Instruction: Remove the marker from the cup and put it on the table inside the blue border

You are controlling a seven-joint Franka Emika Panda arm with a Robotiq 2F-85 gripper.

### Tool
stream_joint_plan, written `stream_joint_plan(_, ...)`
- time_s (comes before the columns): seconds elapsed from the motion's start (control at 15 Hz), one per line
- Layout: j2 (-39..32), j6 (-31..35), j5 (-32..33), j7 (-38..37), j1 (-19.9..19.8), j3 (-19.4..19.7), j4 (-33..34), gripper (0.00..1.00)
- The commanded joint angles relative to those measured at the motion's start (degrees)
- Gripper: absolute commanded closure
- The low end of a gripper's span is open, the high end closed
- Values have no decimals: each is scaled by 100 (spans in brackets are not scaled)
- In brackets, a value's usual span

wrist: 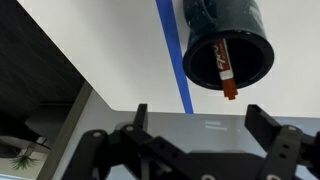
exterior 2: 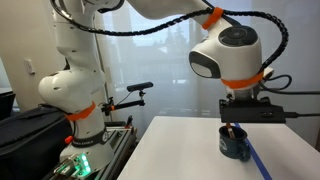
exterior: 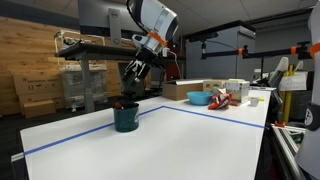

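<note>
My gripper is going to close on the marker's orange-red end (exterior: 118,105) (wrist: 229,89), because that end sticks out over the rim of the dark teal cup.
A dark teal cup (exterior: 126,117) stands on the white table just inside the blue tape border; it also shows in the other exterior view (exterior 2: 235,143) and in the wrist view (wrist: 226,42). A marker (wrist: 224,70) with an orange-red end leans inside the cup and sticks out over its rim. My gripper (exterior: 131,82) hangs a little above the cup, also seen in an exterior view (exterior 2: 243,116). In the wrist view my gripper (wrist: 195,115) is open and empty, fingers spread wide, apart from the cup.
A blue tape line (wrist: 173,55) runs past the cup and marks the border (exterior: 210,113) across the table. A cardboard box (exterior: 183,90), a blue bowl (exterior: 198,98) and red items sit at the far end. The table edge drops off beside the tape.
</note>
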State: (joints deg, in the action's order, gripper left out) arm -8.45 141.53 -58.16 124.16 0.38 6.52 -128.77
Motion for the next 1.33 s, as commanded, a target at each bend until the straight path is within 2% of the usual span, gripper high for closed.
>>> stream_joint_plan(0.0,-175,-203,-109,176,-268,-258,148,0)
stream_joint_plan(0.4,-373,-356,-77,220,-389,-440,255,0)
stream_joint_plan(0.53,-426,-390,-66,233,-416,-475,295,11)
stream_joint_plan(0.6,-440,-399,-66,235,-424,-486,302,22)
stream_joint_plan(0.73,-491,-431,-87,258,-438,-519,330,21)
stream_joint_plan(0.8,-521,-454,-94,262,-439,-536,347,45)
stream_joint_plan(0.87,-558,-486,-112,277,-442,-557,367,45)
stream_joint_plan(1.0,-632,-557,-119,279,-439,-598,397,57)
stream_joint_plan(1.13,-710,-631,-126,285,-430,-647,420,52)
stream_joint_plan(1.27,-776,-654,-188,324,-442,-699,406,57)
